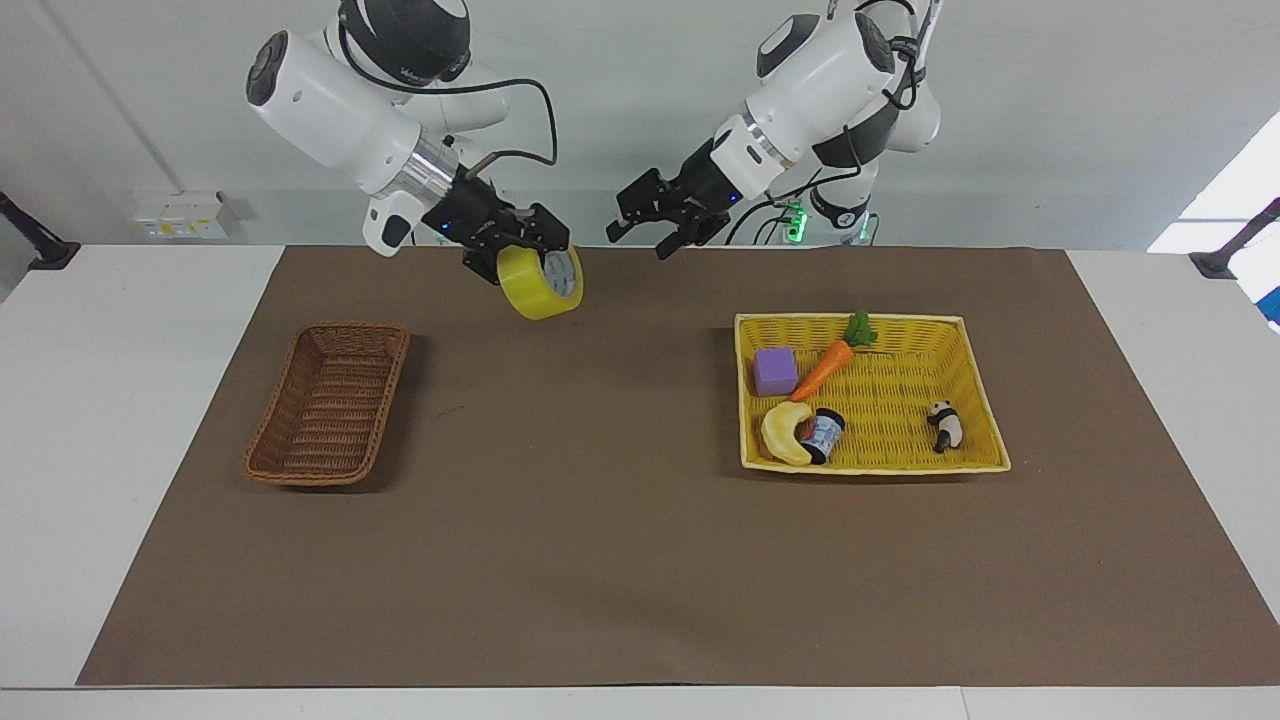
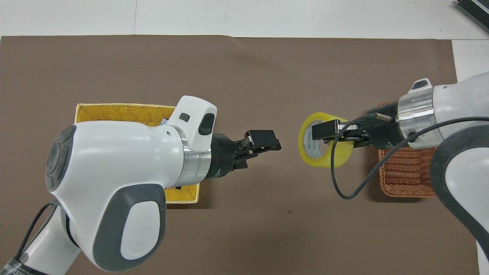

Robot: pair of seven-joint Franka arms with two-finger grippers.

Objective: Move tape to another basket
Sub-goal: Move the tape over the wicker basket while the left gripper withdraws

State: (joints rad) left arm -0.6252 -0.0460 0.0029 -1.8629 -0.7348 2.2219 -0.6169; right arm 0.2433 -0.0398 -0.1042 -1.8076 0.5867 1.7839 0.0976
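Observation:
My right gripper has the yellow tape roll. It will let go of it in the middle of the dark brown wicker basket (image 2: 402, 149).
The yellow tape roll (image 1: 541, 291) hangs in my right gripper (image 1: 520, 264), which is shut on its rim, in the air over the brown mat between the two baskets. In the overhead view the tape (image 2: 339, 159) and right gripper (image 2: 324, 131) sit just beside the dark brown wicker basket (image 2: 407, 168). That basket (image 1: 330, 400) is empty at the right arm's end. My left gripper (image 1: 640, 228) is open and empty, up in the air apart from the tape; it also shows in the overhead view (image 2: 266, 139).
The bright yellow basket (image 1: 900, 395) at the left arm's end holds a purple cube (image 1: 775, 371), a carrot toy (image 1: 826, 365), a banana toy (image 1: 783, 433), a small can (image 1: 826, 435) and a panda figure (image 1: 944, 425). The left arm largely covers it in the overhead view (image 2: 114, 110).

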